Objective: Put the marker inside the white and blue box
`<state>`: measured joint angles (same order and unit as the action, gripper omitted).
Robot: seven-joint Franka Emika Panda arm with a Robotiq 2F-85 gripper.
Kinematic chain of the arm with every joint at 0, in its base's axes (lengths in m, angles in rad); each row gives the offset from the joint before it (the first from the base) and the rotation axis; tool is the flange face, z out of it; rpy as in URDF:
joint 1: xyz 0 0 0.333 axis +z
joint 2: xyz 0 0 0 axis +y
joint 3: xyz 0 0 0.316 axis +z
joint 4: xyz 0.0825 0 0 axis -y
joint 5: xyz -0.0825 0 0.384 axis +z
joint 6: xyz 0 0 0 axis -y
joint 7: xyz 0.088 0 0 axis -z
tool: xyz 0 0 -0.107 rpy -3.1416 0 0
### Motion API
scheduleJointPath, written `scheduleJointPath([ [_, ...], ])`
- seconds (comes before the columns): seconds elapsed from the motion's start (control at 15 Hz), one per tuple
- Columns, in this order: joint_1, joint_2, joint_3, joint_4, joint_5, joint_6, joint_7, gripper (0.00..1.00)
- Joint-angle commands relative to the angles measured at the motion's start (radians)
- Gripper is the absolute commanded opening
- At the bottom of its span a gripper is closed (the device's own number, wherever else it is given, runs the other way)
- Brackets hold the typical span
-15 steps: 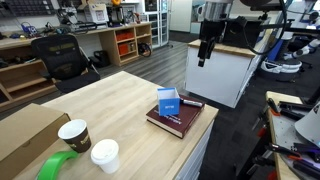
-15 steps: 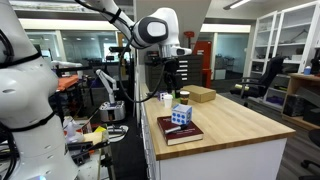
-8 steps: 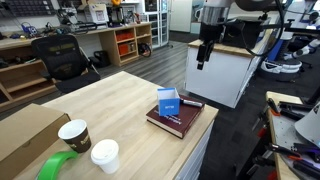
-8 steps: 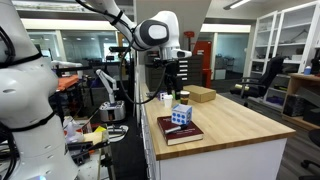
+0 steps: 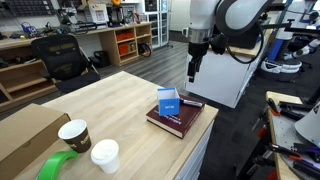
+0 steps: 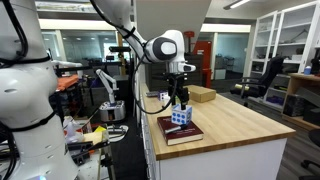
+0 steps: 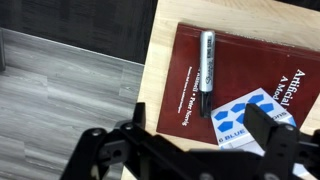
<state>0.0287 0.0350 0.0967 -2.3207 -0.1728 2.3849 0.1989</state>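
The marker's black end [image 5: 184, 101] [image 7: 205, 102], the one nearer the white and blue box, will be gripped by my gripper, because the marker has to go inside that box.
The marker [image 7: 206, 58], a slim dark stick with a silver barrel, lies on the dark red book [image 7: 240, 80], beside the white and blue box [image 7: 245, 115]. In an exterior view the marker [image 5: 190, 103] lies just right of the upright box [image 5: 167, 102] on the book [image 5: 176, 120]. My gripper [image 5: 193, 70] hangs open and empty above and behind the book. It also shows over the box [image 6: 180, 115] in an exterior view [image 6: 180, 96]. In the wrist view my gripper [image 7: 190, 150] spreads its dark fingers [image 7: 276, 138] wide above the box and the marker's near end.
Two paper cups [image 5: 74, 133] [image 5: 104, 155], a green tape roll [image 5: 57, 166] and a large brown cardboard box [image 5: 25, 135] stand at the table's near left. The book sits near the table edge [image 7: 148, 70]. A flat brown box [image 6: 201, 94] lies further along.
My arm has swung down and in toward the table, so the gripper now hangs lower and closer over the book. The marker, box and book have not moved.
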Motion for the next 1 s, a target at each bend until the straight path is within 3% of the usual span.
scheduleJointPath([
  [0.0, 0.023, 0.075, -0.017, 0.06, -0.038, 0.012, 0.044, 1.0],
  [0.93, 0.047, 0.218, -0.04, 0.112, -0.008, 0.048, 0.027, 1.0],
])
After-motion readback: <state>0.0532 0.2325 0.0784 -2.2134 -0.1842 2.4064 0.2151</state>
